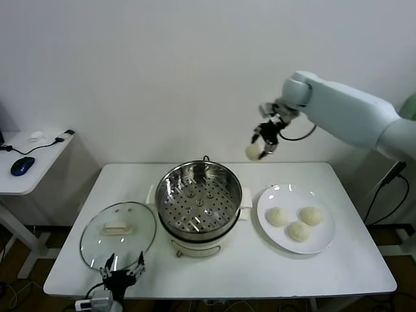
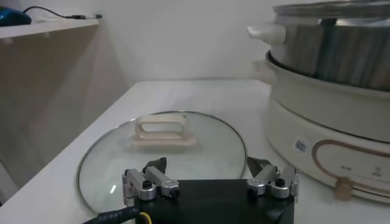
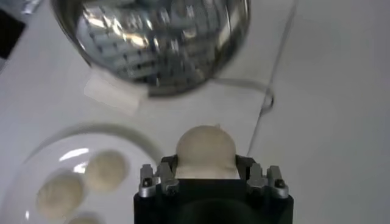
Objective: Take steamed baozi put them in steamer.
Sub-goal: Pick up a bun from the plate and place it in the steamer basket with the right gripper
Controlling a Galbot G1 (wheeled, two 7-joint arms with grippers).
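Note:
The robot's right gripper will release the baozi on the steamer's perforated bottom, near the steamer's back side [image 1: 199, 184] [image 3: 204, 28], behind the bumps in the center. The baozi is now high above the table's back.
High above the table's back, my right gripper [image 1: 263, 144] is shut on one cream-white baozi [image 1: 253, 151], seen between the jaws in the right wrist view as a baozi [image 3: 205, 151]. Three more baozi [image 1: 298, 223] lie on the white plate [image 1: 324, 244] at the right. The steamer [image 1: 198, 198], a shiny perforated steel basket on a white cooker base, stands at the table's middle with nothing in it, below and left of the held bun. My left gripper [image 1: 122, 270] waits open at the table's front left edge.
A round glass lid [image 1: 118, 234] with a cream handle lies flat left of the steamer, just beyond the left gripper [image 2: 209, 172]. A side desk [image 1: 29, 162] with a blue mouse stands at the far left. A cable [image 3: 271, 79] runs behind the cooker.

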